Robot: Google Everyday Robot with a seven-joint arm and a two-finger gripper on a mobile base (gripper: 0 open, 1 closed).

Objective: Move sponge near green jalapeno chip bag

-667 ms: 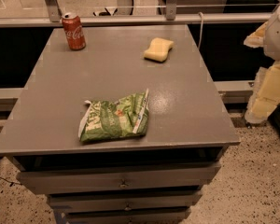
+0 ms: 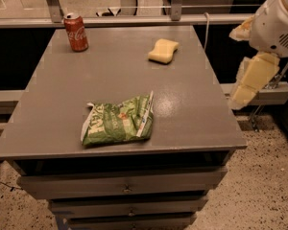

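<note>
My gripper should move to the pale yellow sponge next and then close on the sponge's far end (image 2: 170, 46), the one toward the rail behind the table.
The pale yellow sponge (image 2: 163, 51) lies on the grey table (image 2: 57, 109) at the back right. The crumpled green jalapeno chip bag (image 2: 119, 120) lies flat near the table's front edge, left of centre. My gripper (image 2: 248, 83) hangs off the table's right side, beyond the edge, with its pale yellow fingers (image 2: 253, 78) pointing down. It is well right of the sponge and holds nothing that I can see.
A red soda can (image 2: 76, 31) stands upright at the back left corner. A rail and window frame run behind the table. Drawers sit under the tabletop. Speckled floor lies to the right.
The gripper and arm have moved a little inward and up at the right edge. The sponge, bag and can have not moved.
</note>
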